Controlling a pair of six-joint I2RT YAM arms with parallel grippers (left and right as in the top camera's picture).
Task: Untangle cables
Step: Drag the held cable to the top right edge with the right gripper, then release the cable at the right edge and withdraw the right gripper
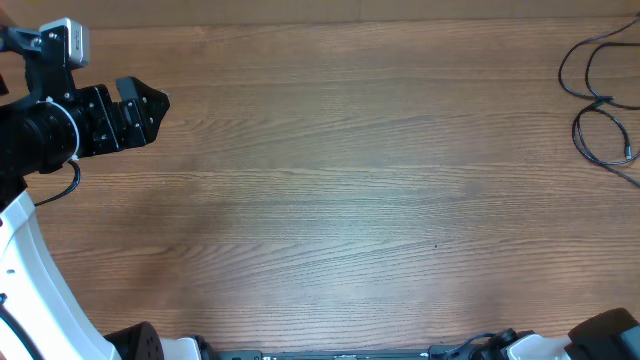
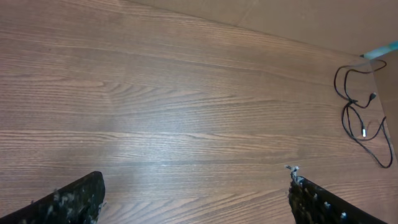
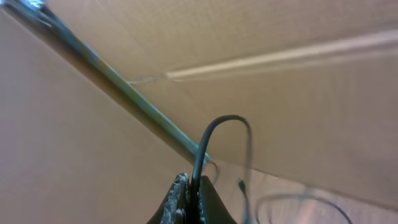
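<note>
Next, I release the black cable with my right gripper on the bare wood (image 1: 592, 228) just in front of the loose loops.
The cables (image 1: 600, 105) are thin black cords lying in loose loops at the far right edge of the wooden table; in the left wrist view (image 2: 360, 115) they lie far off at the right. My left gripper (image 1: 150, 105) is open and empty at the table's far left; its fingers (image 2: 196, 199) are spread wide over bare wood. My right gripper (image 3: 194, 199) is shut on one black cable (image 3: 214, 134), which arches up out of the jaws, with more strands blurred behind it. The right gripper itself is out of the overhead view.
A brown cardboard wall (image 3: 93, 124) stands close behind the right gripper and also borders the table's far side (image 2: 298, 18). The arm bases (image 1: 610, 335) sit along the table's front edge.
</note>
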